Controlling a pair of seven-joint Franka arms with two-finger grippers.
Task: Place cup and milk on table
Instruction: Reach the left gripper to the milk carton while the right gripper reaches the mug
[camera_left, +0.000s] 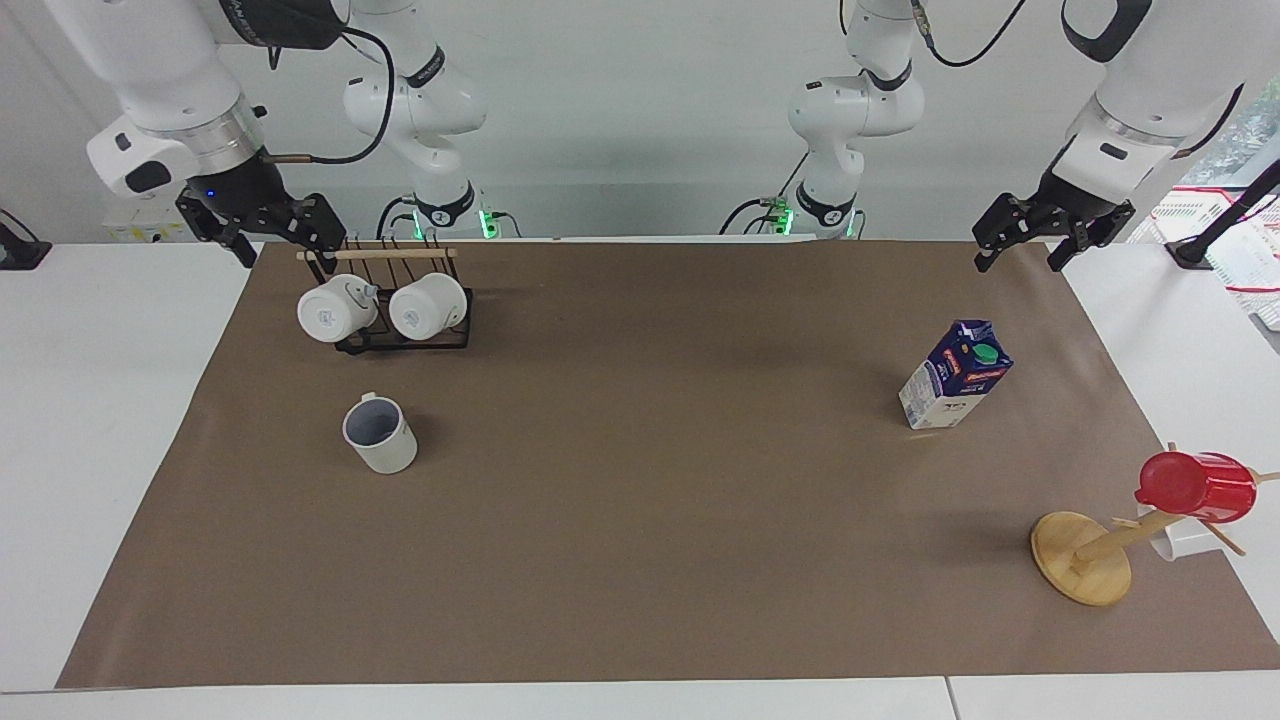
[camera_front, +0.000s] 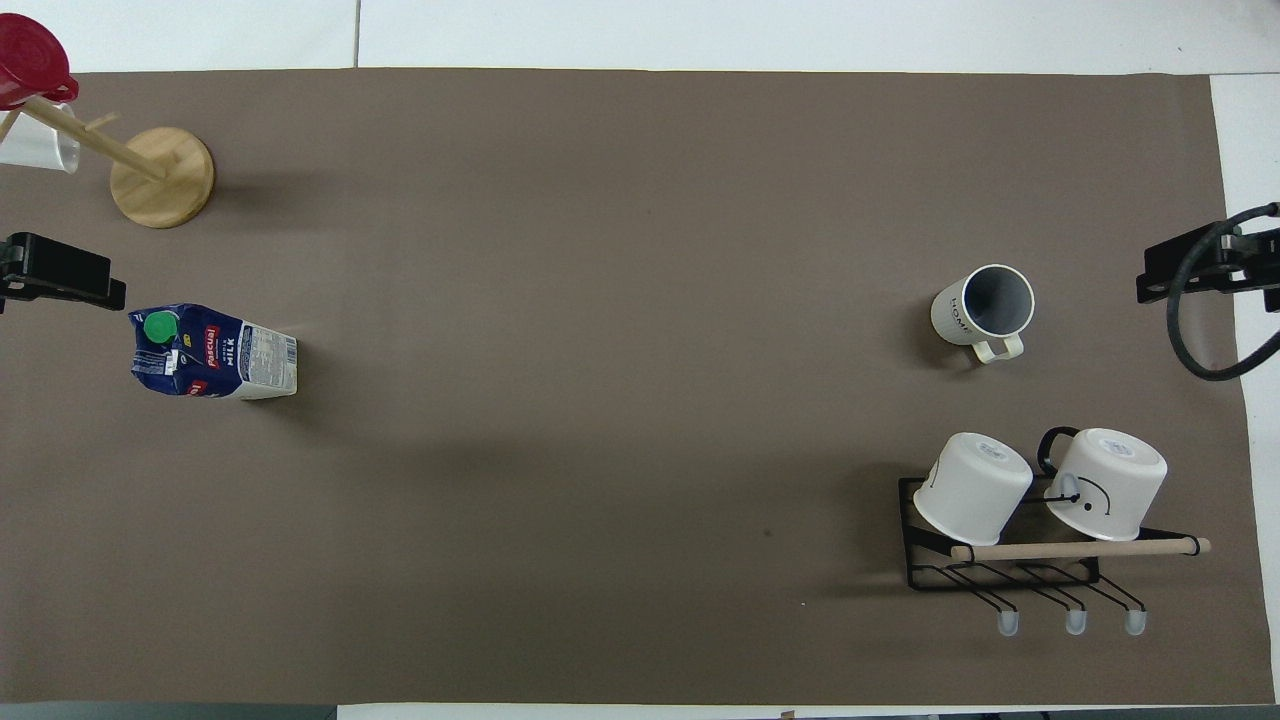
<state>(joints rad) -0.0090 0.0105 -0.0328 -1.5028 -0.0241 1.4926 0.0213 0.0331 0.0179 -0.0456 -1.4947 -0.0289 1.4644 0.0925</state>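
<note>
Next, my left gripper should go to the milk carton's green cap (camera_front: 161, 326) and close there, at the top of the carton.
The cup (camera_left: 380, 435) (camera_front: 983, 305), off-white with a grey-blue inside, stands upright on the brown paper sheet (camera_left: 650, 470) of the white table (camera_left: 100, 400), toward the right arm's end. The milk (camera_left: 955, 375) (camera_front: 215, 352), a blue and white carton with a green cap, stands upright on the sheet toward the left arm's end. My right gripper (camera_left: 285, 245) hangs open and empty in the air beside the mug rack. Over the sheet's corner at the left arm's end my left gripper (camera_left: 1020, 262) is also open and holds nothing. Neither gripper touches the cup or the milk.
A black wire rack (camera_left: 400, 340) (camera_front: 1000, 575) with two white mugs stands nearer to the robots than the cup. A wooden mug tree (camera_left: 1085, 555) (camera_front: 160, 177) carrying a red cup (camera_left: 1195, 485) (camera_front: 30, 65) stands farther from the robots than the milk.
</note>
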